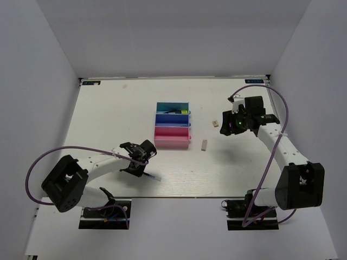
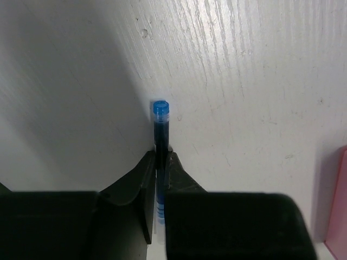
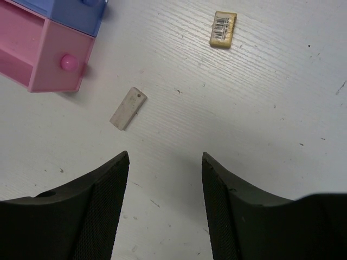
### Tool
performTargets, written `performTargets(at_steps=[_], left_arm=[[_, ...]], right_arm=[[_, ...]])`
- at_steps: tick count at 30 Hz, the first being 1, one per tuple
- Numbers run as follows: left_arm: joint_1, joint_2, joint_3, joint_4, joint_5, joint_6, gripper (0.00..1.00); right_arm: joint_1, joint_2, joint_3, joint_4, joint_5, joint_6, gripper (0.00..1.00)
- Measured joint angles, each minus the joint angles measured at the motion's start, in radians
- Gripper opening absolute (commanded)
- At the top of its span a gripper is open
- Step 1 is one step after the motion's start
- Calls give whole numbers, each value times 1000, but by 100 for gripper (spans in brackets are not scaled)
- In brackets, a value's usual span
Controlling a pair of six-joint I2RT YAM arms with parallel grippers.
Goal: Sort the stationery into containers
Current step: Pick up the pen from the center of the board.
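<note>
I should release the thin dark blue pen, now held low over the table, from my left gripper inside the blue bin (image 1: 173, 122), between the teal bin and pink bin.
My left gripper (image 1: 143, 168) is shut on the thin dark blue pen (image 2: 161, 130), whose blue cap sticks out past the fingertips, low over the table. In the top view the pen (image 1: 154, 177) shows below and left of the pink bin (image 1: 172, 137). The teal bin (image 1: 162, 107), blue bin (image 1: 168, 118) and pink bin stand joined at mid table. A black highlighter (image 1: 179, 111) lies in the teal bin. My right gripper (image 3: 165, 157) is open and empty above the table, near a whitish eraser (image 3: 128, 108) and a beige barcoded eraser (image 3: 223, 29).
The two erasers lie right of the bins in the top view, the whitish eraser (image 1: 204, 144) nearer and the beige eraser (image 1: 214, 123) farther. The pink bin's wall (image 2: 339, 206) shows at the right edge of the left wrist view. White walls enclose the table.
</note>
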Motion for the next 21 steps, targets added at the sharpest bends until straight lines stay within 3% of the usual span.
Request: performTargets(at_steps=[5,15,21], left_arm=[[-4,-2,23,-8,-8,77,0],[-66,-72,367,-15,-194,408,0],[14,20,437,97,-210,441,0]], right_arm=[[-12,-10,0,0,-11,2,60],[-24,-18,-15,15,-22,5,60],[-24,-18,-15,15,-37,5,60]])
